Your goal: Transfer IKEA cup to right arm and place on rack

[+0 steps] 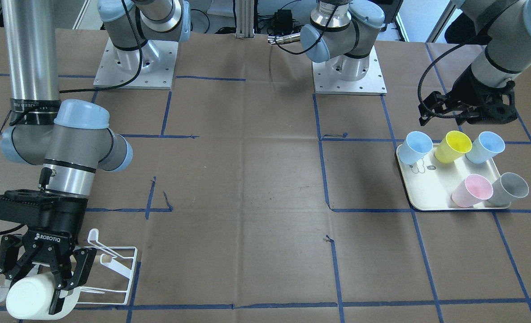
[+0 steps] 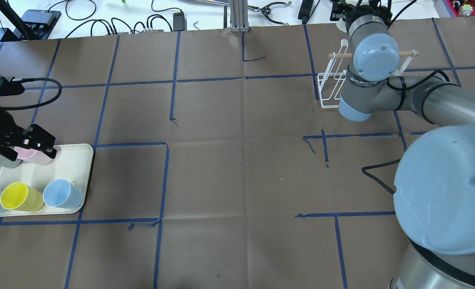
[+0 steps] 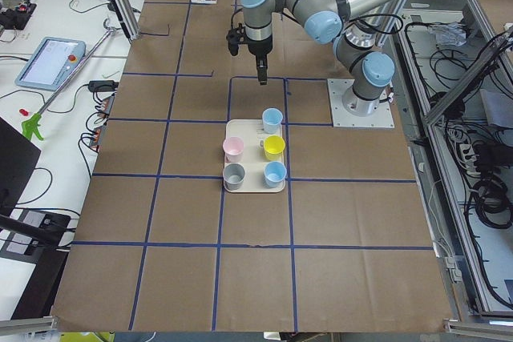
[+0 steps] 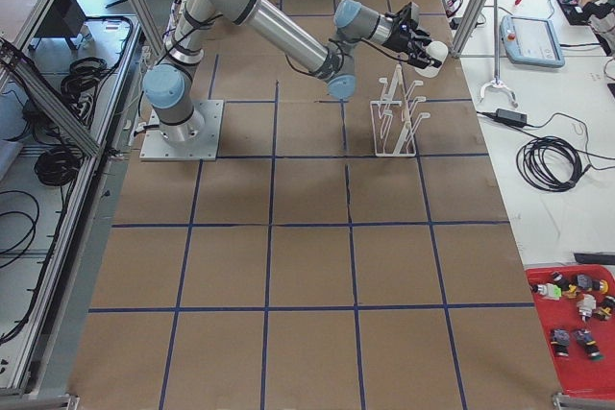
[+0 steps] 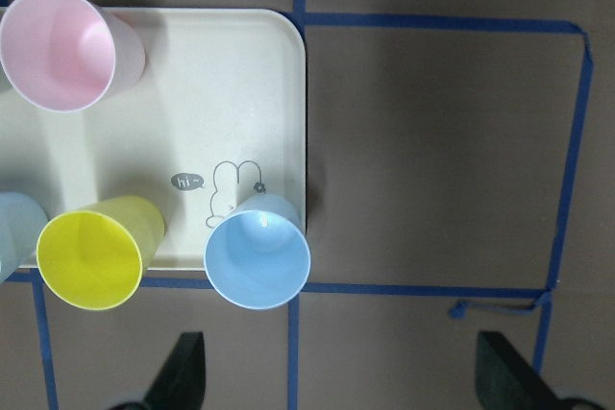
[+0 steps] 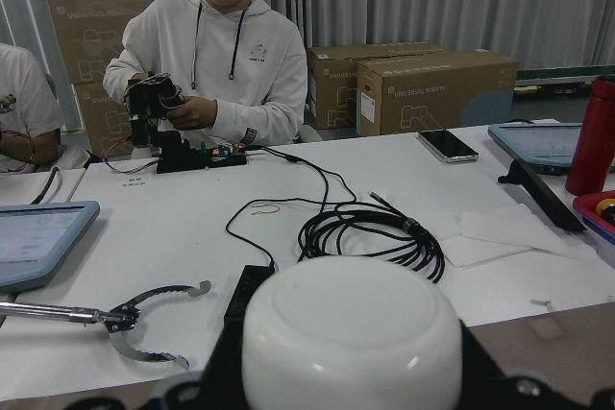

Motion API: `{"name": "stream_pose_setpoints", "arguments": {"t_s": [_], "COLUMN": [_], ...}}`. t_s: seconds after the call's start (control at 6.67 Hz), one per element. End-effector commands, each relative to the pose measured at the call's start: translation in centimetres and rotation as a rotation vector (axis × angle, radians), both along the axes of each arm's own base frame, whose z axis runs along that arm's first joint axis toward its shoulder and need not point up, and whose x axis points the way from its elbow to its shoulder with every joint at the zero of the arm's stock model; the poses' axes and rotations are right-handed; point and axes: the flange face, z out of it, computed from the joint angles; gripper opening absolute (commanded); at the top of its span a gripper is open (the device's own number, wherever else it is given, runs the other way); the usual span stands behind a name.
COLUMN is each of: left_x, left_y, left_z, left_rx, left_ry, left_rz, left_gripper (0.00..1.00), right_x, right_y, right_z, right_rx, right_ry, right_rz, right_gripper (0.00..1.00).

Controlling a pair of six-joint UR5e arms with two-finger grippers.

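Observation:
My left gripper will close on the rim (image 5: 307, 273) of the blue cup by the tray's rabbit drawing, on the side away from the yellow cup.
My right gripper (image 1: 34, 291) is shut on a white IKEA cup (image 1: 30, 298) and holds it on its side, over the outer end of the white wire rack (image 1: 115, 269). In the exterior right view the cup (image 4: 434, 53) is just above the rack (image 4: 396, 114) and its prongs. The cup's base fills the bottom of the right wrist view (image 6: 351, 343). In the overhead view the right arm hides the cup; only part of the rack (image 2: 333, 86) shows. My left gripper (image 1: 442, 117) is open and empty, above the cream tray (image 1: 427, 190).
The tray holds a pink cup (image 1: 472, 190), a grey cup (image 1: 510, 188), a yellow cup (image 1: 454, 146) and two blue cups (image 1: 415, 148). Beyond the table's far edge there are cables, tools and people (image 6: 216, 55).

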Motion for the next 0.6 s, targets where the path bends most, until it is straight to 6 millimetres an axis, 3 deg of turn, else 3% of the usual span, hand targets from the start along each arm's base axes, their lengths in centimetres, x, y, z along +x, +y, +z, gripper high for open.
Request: {"name": "stream_pose_setpoints", "arguments": {"t_s": [0.0,0.15,0.45], "left_x": [-0.3,-0.5,-0.7], "left_y": [1.0,1.5,1.9], "left_z": [-6.0,-8.8,-11.8], "left_rx": [-0.007,0.002,0.051], "left_ry": [0.001,0.004,0.028], "left_rz": [0.002,0.003,0.001], "left_gripper": [0.99,0.99,0.99], "right_x": [0.1,0.1,0.1], "right_y": [0.4,0.4,1.5], "right_z": [-2.2,-3.0,-5.2], "right_rx": [0.015,0.016,0.049], "right_ry": [-0.002,-0.002,-0.003], "right_rz": [0.001,0.000,-0.002], "right_gripper": [0.27,0.27,0.27]}}
